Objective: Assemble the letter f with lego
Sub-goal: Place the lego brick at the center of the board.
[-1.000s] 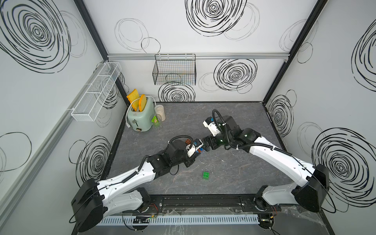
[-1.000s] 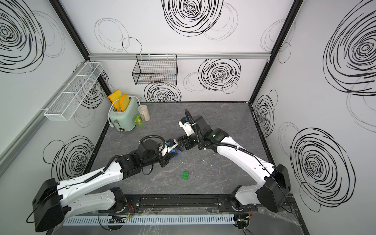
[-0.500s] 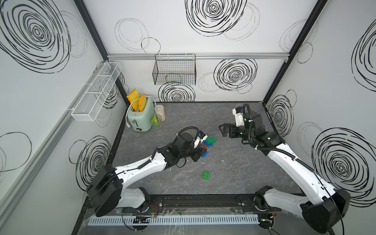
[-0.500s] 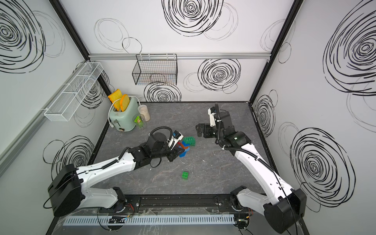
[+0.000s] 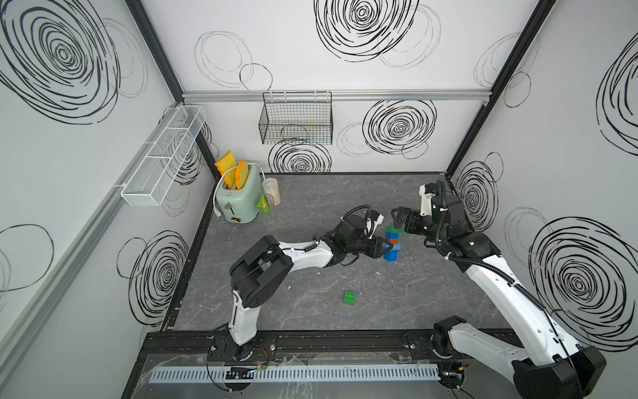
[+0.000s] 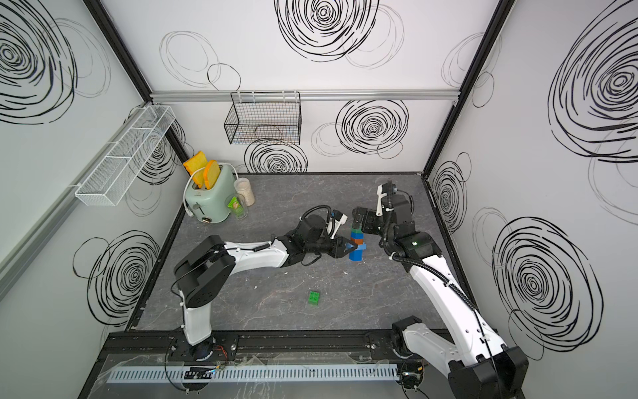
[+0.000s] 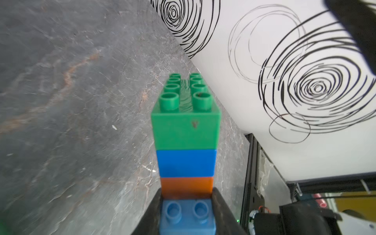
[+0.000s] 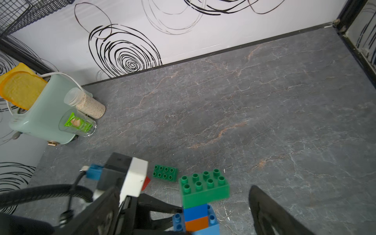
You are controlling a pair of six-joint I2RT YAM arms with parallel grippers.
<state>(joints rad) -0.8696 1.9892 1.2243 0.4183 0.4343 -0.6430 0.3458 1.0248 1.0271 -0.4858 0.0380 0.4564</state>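
Next, my left gripper releases the lego stack on the bare table (image 5: 412, 248) just in front of my right gripper.
An upright lego stack (image 5: 393, 241) (image 6: 356, 243) has a green oblong brick (image 7: 186, 126) (image 8: 205, 190) on top, then blue, orange, light blue and a blue base. My left gripper (image 5: 387, 247) (image 6: 349, 247) (image 7: 186, 195) is shut on the stack's light blue brick (image 7: 188, 215). My right gripper (image 5: 397, 221) (image 6: 357, 221) (image 8: 186, 189) stands open just behind the stack's top, touching nothing. A loose green brick (image 5: 349, 297) (image 6: 313, 297) lies nearer the front. Another green brick (image 8: 165, 173) and a red piece (image 8: 146, 182) lie beyond my left wrist.
A mint toaster (image 5: 238, 200) with bread, a jar (image 5: 272, 191) and a glass (image 5: 266, 207) holding a green packet stand at the back left corner. A wire basket (image 5: 295, 122) and a white mesh shelf (image 5: 162, 162) hang on the walls.
My right gripper opened, let go of the stack and pulled back to the right. My left arm carried the stack to the right across the table.
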